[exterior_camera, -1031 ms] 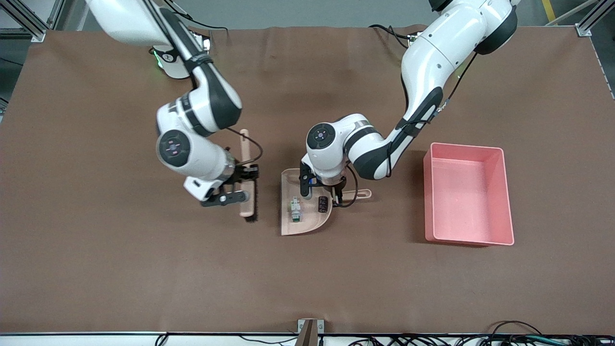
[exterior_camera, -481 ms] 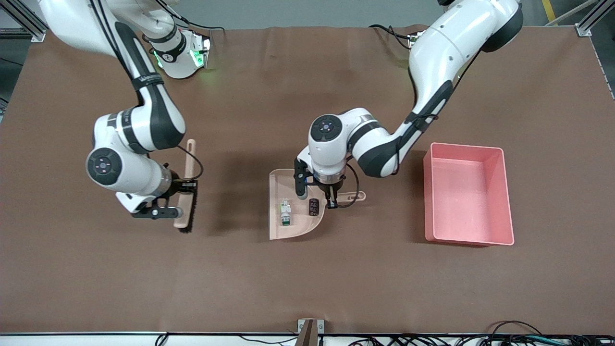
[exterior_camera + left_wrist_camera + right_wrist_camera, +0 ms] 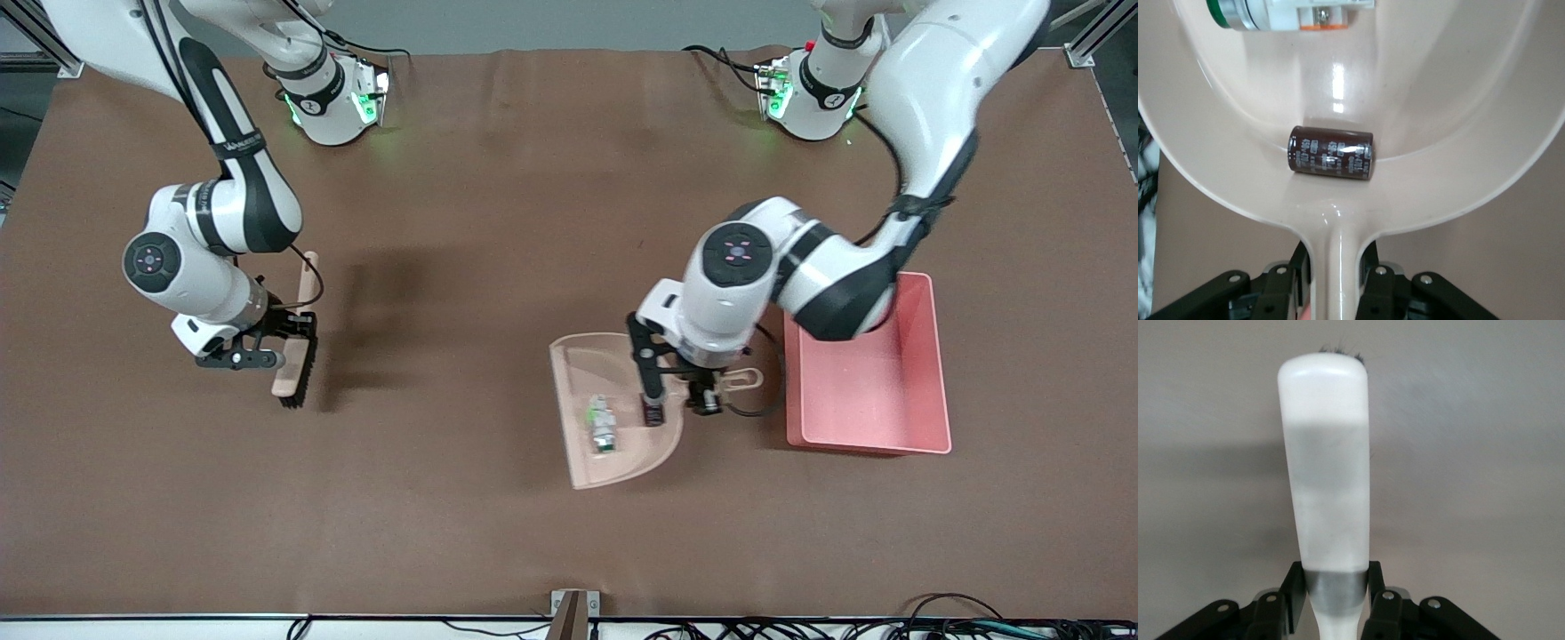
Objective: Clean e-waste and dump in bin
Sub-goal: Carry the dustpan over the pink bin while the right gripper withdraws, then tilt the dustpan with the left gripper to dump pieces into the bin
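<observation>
Next, I set the beige brush on the brown table cloth [image 3: 276, 315] just below my right gripper, well away from the dustpan.
My left gripper [image 3: 685, 396] is shut on the handle of the beige dustpan [image 3: 591, 369] and holds it up over the table, right beside the pink bin [image 3: 867, 391]. The e-waste lies in the pan: the white block with orange marks [image 3: 603, 425] and the dark cylinder [image 3: 653, 412]. In the left wrist view the cylinder [image 3: 1331, 153] rests near the handle end of the pan [image 3: 1438, 100], the white block [image 3: 1305, 10] lies farther in, and the gripper [image 3: 1336, 280] clamps the handle. My right gripper [image 3: 280, 342] is shut on the beige brush [image 3: 286, 378]. It also shows in the right wrist view [image 3: 1335, 587], gripping the brush handle [image 3: 1328, 467].
The brown table cloth [image 3: 498, 533] spreads wide around both arms. The bin stands toward the left arm's end of the table and looks empty. The right arm holds the brush over the table toward its own end, away from the dustpan.
The left gripper has carried the dustpan with both parts up and toward the bin. The right gripper has carried the brush away toward the right arm's end of the table.
</observation>
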